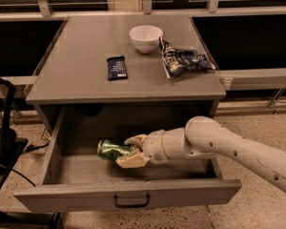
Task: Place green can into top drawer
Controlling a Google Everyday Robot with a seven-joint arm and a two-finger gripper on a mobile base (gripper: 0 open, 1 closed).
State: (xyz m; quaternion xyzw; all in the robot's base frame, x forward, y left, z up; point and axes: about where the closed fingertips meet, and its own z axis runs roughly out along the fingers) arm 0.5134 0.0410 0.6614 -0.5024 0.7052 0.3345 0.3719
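Next, my gripper lets go of the green can on the drawer's bottom behind the small black handle (121, 153).
The top drawer (128, 195) of the grey cabinet is pulled fully open, with a small black handle on its front panel. The green can (111, 150) lies on its side inside the drawer, left of centre. My gripper (131, 151) reaches into the drawer from the right on a white arm. Its pale fingers (131, 161) are closed around the can's right end, one above and one below. I cannot tell whether the can rests on the drawer floor or hangs just above it.
On the cabinet top stand a white bowl (145, 37), a dark blue snack bar (117, 67) and a crumpled chip bag (183, 59). A black stand (5, 142) is at the left. The drawer walls enclose the gripper on the left and front.
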